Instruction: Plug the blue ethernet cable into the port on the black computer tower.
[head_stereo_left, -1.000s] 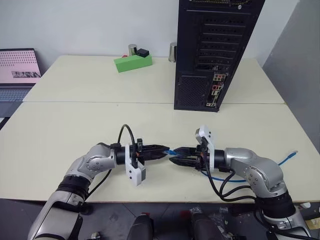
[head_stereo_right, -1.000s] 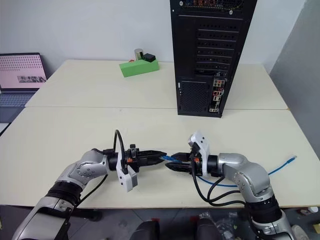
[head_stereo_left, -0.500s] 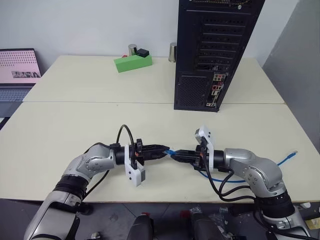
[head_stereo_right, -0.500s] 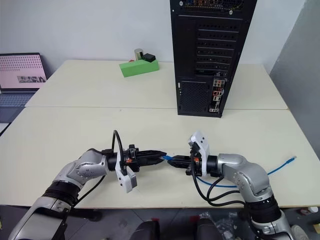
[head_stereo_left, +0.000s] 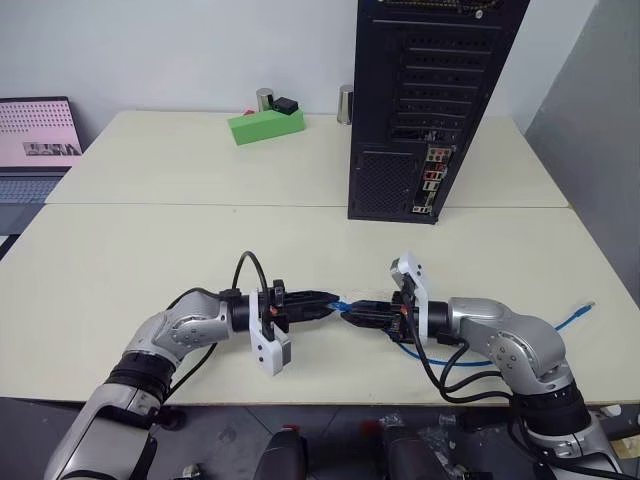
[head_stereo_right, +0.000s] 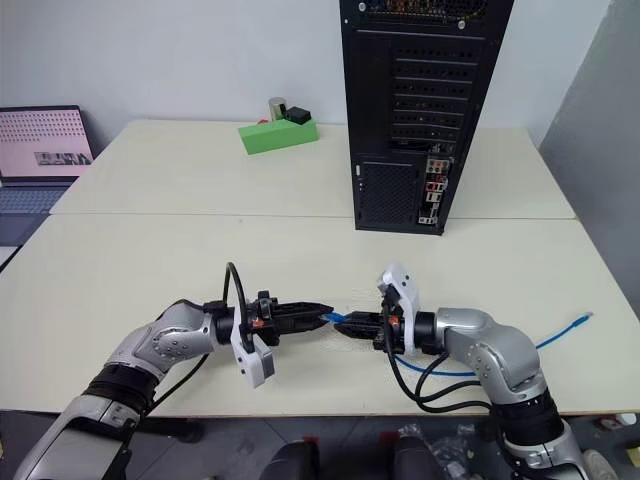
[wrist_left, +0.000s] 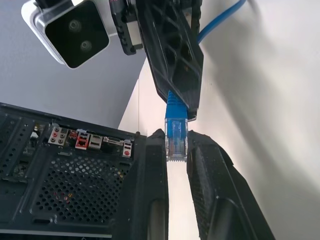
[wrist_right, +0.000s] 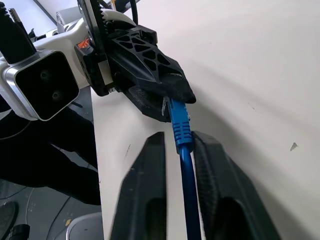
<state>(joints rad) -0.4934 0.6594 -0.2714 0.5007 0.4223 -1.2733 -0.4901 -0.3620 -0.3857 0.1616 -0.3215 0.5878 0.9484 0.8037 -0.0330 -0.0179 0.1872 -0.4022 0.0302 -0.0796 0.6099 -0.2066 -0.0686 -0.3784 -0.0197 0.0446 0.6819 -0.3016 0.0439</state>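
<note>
Next, I grip the blue boot's rear (wrist_right: 183, 142) with my right gripper before my left gripper opens, because my left gripper covers the clear plug that must go into the port.
The blue ethernet cable (head_stereo_left: 470, 356) lies looped on the near right of the table, and its far plug (head_stereo_left: 588, 305) rests by the right edge. My left gripper (wrist_left: 176, 137) is shut on the cable's clear near plug (wrist_left: 176, 145), just above the table. My right gripper (wrist_right: 177, 137) faces it tip to tip. Its fingers stand a little apart around the cable (wrist_right: 186, 175) just behind the blue boot. The black computer tower (head_stereo_left: 430, 100) stands upright at the back. The port lies somewhere in its coloured connector strip (head_stereo_left: 431, 180); I cannot single it out.
A green box (head_stereo_left: 265, 125) with a small black item and a metal cylinder (head_stereo_left: 345, 103) sit at the back of the table. A laptop (head_stereo_left: 38, 135) is at the far left. Black robot cables hang off the front edge by my right arm.
My right gripper's fingers stood partly apart a second ago, and are now closer together around the cable. Both hands kept their places.
</note>
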